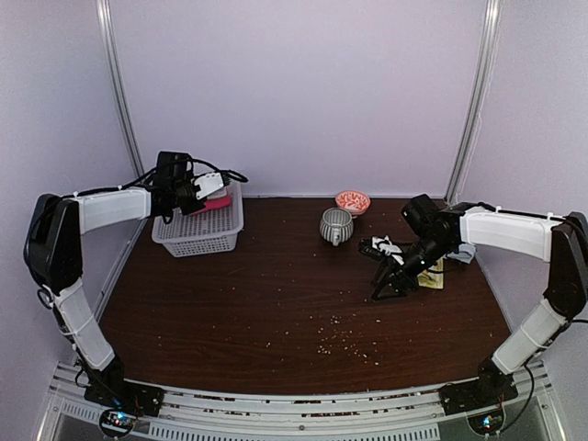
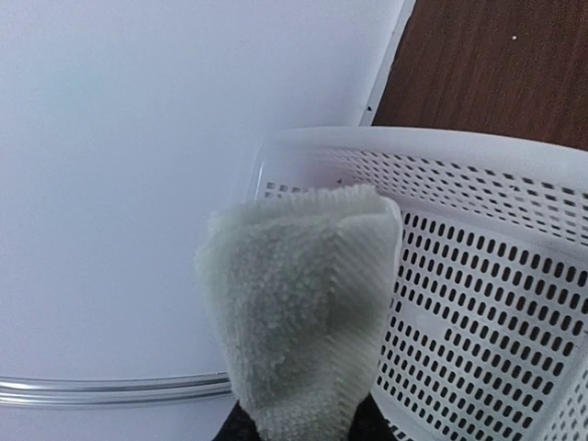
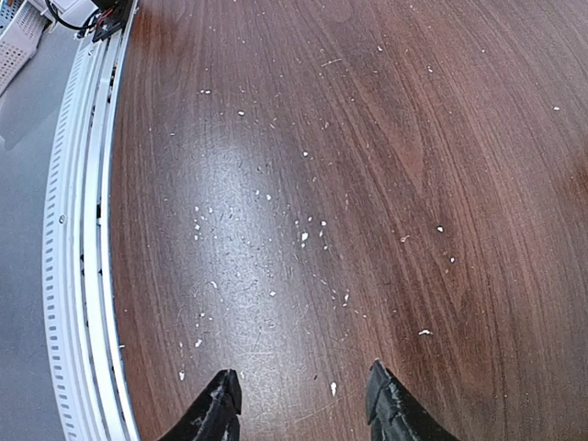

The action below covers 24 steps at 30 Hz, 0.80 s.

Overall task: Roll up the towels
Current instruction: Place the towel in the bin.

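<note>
Next, my left gripper lets go of the white towel inside the white basket [image 1: 208, 218], just in front of the pink towel.
A rolled cream-white towel [image 2: 303, 312] fills the left wrist view, and my left gripper [image 2: 299, 424] is shut on its lower end. From above, that gripper [image 1: 200, 193] holds the white towel [image 1: 211, 183] over the back left rim of the white basket [image 1: 197, 230]. A pink towel [image 1: 220, 204] lies inside the basket. My right gripper [image 1: 382, 288] points down at the table on the right, open and empty [image 3: 303, 406]. Behind it, partly hidden by the arm, lie a yellow towel [image 1: 433, 275] and a pale blue-grey towel [image 1: 465, 253].
A grey striped cup [image 1: 335, 225] and a small red patterned bowl [image 1: 352, 201] stand at the back middle. Crumbs [image 3: 303, 237] are scattered over the dark wood table [image 1: 276, 303]. The white wall runs right behind the basket [image 2: 478, 303].
</note>
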### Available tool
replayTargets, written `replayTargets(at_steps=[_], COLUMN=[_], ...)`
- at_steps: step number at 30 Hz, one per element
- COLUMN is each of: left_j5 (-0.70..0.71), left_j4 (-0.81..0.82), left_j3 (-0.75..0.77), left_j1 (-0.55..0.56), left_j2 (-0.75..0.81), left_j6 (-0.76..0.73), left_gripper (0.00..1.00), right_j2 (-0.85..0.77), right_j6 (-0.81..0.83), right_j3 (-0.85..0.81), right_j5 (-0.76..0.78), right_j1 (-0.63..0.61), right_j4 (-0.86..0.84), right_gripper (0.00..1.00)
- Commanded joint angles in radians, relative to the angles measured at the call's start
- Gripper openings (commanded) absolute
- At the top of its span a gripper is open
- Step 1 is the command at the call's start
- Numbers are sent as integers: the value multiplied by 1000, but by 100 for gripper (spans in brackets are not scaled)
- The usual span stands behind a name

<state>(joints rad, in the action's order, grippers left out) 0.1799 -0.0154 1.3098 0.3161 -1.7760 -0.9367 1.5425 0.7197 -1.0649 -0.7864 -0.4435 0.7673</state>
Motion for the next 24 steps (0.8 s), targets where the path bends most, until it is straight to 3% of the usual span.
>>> replayTargets(at_steps=[1, 10, 24], left_j5=[-86, -112, -101], left_j4=[-22, -18, 22], left_j3=[147, 296, 358], left_j1=[-40, -68, -110], left_j2=[-124, -307, -456], left_j6=[-36, -79, -162], left_gripper=[0, 0, 0], right_j2=[27, 68, 114], right_j6=[21, 29, 76], right_j3=[6, -2, -20], right_j5=[-8, -8, -20], right_j1=[6, 8, 8], right_j4=[8, 22, 64], right_gripper=[47, 47, 47])
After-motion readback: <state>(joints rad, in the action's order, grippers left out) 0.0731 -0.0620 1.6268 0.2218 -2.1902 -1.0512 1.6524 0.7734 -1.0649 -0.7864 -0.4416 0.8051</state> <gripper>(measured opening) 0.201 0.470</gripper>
